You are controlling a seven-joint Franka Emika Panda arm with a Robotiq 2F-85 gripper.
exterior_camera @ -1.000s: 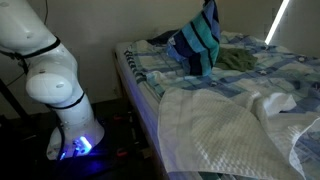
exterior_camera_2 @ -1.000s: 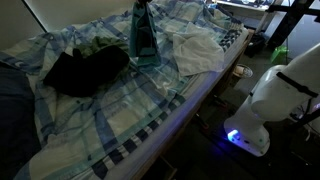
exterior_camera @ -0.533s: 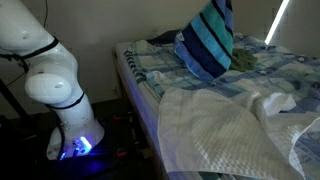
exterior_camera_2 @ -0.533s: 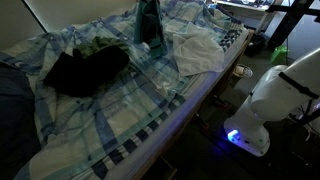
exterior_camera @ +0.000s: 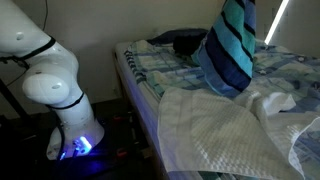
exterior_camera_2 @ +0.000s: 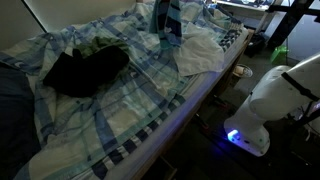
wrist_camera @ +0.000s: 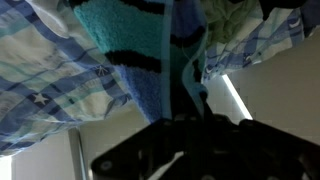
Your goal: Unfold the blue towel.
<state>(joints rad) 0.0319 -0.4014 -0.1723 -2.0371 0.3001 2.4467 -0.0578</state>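
The blue towel, now hanging high above the bed, will drop onto the checked bedsheet (exterior_camera: 193, 72) between dark clothing and white blanket.
The blue towel (exterior_camera: 232, 45) has bright blue and navy stripes. It hangs in a long drape above the bed, with its top running out of the upper edge in both exterior views. Its lower end reaches down to the white blanket's edge. From the other side the blue towel (exterior_camera_2: 168, 18) shows as a narrow strip. In the wrist view my gripper (wrist_camera: 190, 92) is shut on a pinched edge of the blue towel (wrist_camera: 130, 40), whose teal and navy bands spread away from the dark fingers. The gripper itself is out of frame in both exterior views.
A pale blue checked bedsheet (exterior_camera_2: 110, 105) covers the bed. A large white waffle blanket (exterior_camera: 215, 125) lies at the near end, also visible as the white blanket (exterior_camera_2: 197, 48). Dark clothing (exterior_camera_2: 85, 68) and a green cloth (exterior_camera_2: 100, 44) lie on the sheet. The robot base (exterior_camera: 55, 85) stands beside the bed.
The held towel has swung along the bed toward the white blanket and hangs longer and more spread out. The gripper has stayed shut.
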